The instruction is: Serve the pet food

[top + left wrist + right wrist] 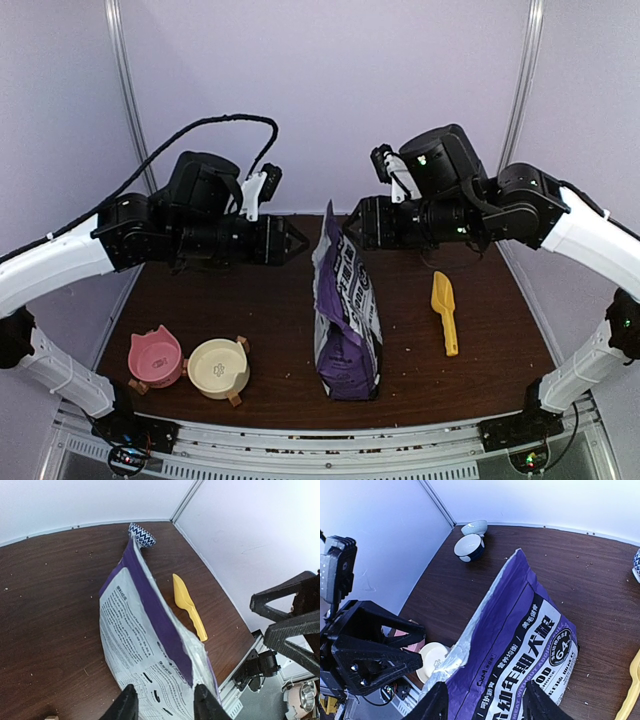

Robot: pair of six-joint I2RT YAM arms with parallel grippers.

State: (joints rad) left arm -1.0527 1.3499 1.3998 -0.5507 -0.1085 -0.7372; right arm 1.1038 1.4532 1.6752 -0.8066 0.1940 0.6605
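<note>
The torn top of the pet food bag is pressed shut, so the robot's left gripper should pinch the back side's edge (176,639) while its right gripper pulls the front side of the bag away.
The purple-and-white pet food bag (346,310) stands upright mid-table, its torn top open. It also shows in the left wrist view (145,630) and the right wrist view (520,645). No kibble is in view; the bag's inside is hidden. My left gripper (300,241) is open, just left of the bag's top, its jaws (165,706) spread over the printed back face. My right gripper (350,226) is open, just right of the bag's top, its jaws (487,706) spread over the front face. Neither holds anything.
A yellow scoop (444,312) lies right of the bag. A pink bowl (155,357) and a cream bowl (218,367) sit at front left. Two more bowls (469,547) stand at the back left corner, and a patterned bowl (142,535) stands behind the bag.
</note>
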